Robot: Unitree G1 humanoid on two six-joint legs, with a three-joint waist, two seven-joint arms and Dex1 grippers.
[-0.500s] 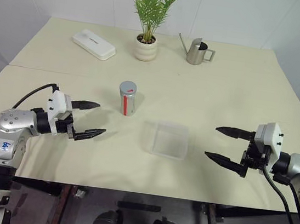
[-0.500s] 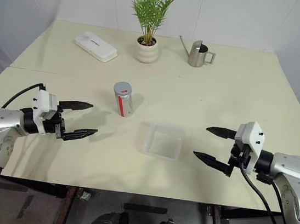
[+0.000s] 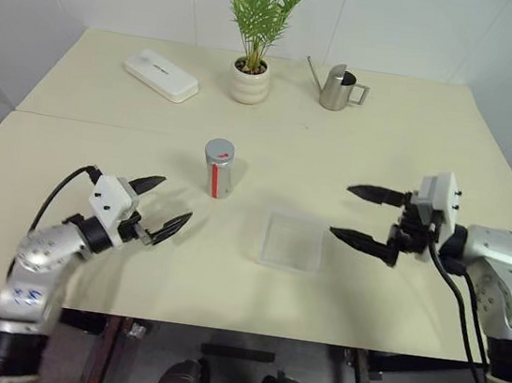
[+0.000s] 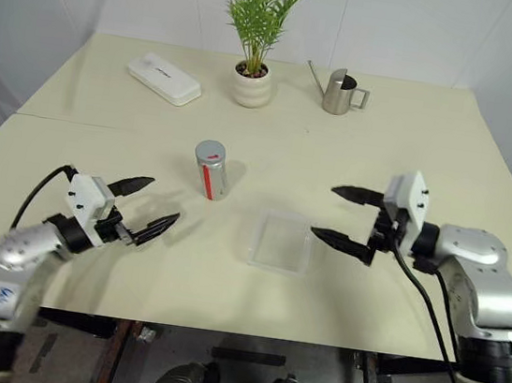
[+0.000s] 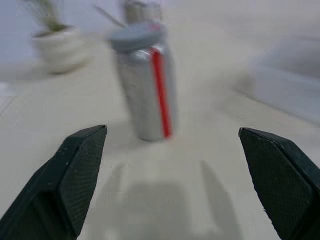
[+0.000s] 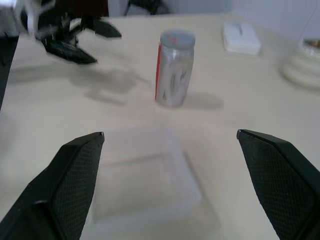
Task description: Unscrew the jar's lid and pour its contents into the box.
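The grey lid must stay free for unscrewing, so next my left gripper closes below it, around the middle of the silver jar's body (image 3: 219, 176) (image 5: 146, 85).
The silver jar (image 3: 218, 171) with a red stripe stands upright mid-table, its grey lid (image 3: 219, 152) on top. The contents are hidden inside. To its right and nearer lies the clear box (image 3: 292, 241), empty. My left gripper (image 3: 165, 207) hovers open to the left of the jar and nearer, pointing at it with a gap between. In the left wrist view the jar (image 5: 144, 87) stands ahead between the fingers. My right gripper (image 3: 359, 214) is open just right of the box; the right wrist view shows the box (image 6: 150, 175) and the jar (image 6: 173, 68) beyond it.
At the table's back stand a potted palm in a white pot (image 3: 250, 82), a steel watering jug (image 3: 338, 88) and a flat white case (image 3: 161, 76). A seam (image 3: 104, 123) crosses the left half of the table.
My left gripper has swung right and nearer, now angled toward the jar. My right gripper has moved left and farther, closing on the box's right side. Jar and box have not moved.
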